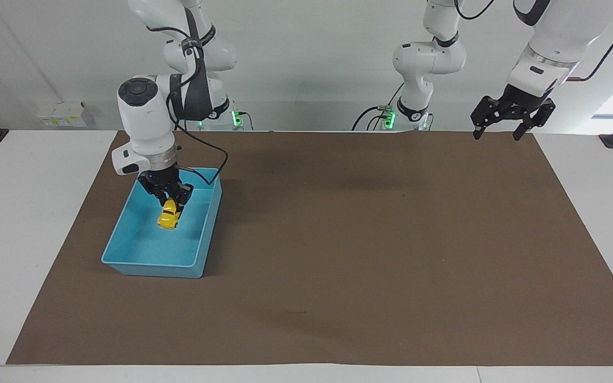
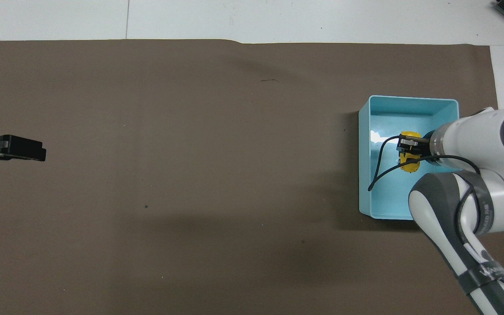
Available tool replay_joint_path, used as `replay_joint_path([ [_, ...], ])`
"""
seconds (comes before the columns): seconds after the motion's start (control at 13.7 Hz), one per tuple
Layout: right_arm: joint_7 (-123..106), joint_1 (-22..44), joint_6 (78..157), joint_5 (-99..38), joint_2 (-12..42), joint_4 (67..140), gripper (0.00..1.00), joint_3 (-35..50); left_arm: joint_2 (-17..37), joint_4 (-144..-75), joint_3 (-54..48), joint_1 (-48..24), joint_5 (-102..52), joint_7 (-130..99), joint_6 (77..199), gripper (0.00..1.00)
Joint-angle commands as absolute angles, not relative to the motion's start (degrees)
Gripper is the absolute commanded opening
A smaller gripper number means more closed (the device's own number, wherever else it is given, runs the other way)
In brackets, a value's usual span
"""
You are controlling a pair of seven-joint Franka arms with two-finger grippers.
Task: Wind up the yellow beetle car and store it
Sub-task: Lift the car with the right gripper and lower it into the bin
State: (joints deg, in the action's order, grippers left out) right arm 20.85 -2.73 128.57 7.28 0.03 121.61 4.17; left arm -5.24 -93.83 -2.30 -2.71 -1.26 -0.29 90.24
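Next, my right gripper releases the yellow beetle car on the bottom of the blue bin [image 2: 401,176], just below its middle. The car now hangs roughly level, still high above the bin's bottom.
The yellow beetle car [image 1: 168,218] hangs roughly level from my right gripper [image 1: 170,204], which is shut on it over the middle of the blue bin [image 1: 149,262]. In the overhead view the yellow beetle car [image 2: 409,166] shows under the right gripper [image 2: 409,151], inside the blue bin's [image 2: 364,175] walls. I cannot tell whether the car touches the bin's floor. My left gripper [image 1: 499,133] is open and empty, and waits raised over the mat's edge at the left arm's end; it also shows in the overhead view [image 2: 20,148].
A brown mat [image 1: 370,244] covers most of the white table [image 1: 24,223]. The bin stands on it at the right arm's end. A black cable [image 2: 381,168] loops from the right wrist over the bin.
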Motion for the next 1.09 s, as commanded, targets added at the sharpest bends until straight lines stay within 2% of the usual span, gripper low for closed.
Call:
replay_joint_path([
  [0.0, 13.64, -5.44, 136.11, 4.14, -5.01, 130.59, 0.00, 4.66, -5.62, -93.43, -2.90, -1.67, -1.85, 0.62, 89.21, 1.00],
  [0.44, 12.22, -6.42, 150.45, 1.67, -4.40, 139.56, 0.00, 4.66, -5.62, -93.43, -2.90, -1.67, -1.85, 0.62, 89.21, 1.00],
  [1.02, 9.23, -8.61, 155.12, 1.67, -1.05, 142.11, 0.00, 4.66, -5.62, -93.43, -2.90, -1.67, -1.84, 0.62, 89.21, 1.00],
])
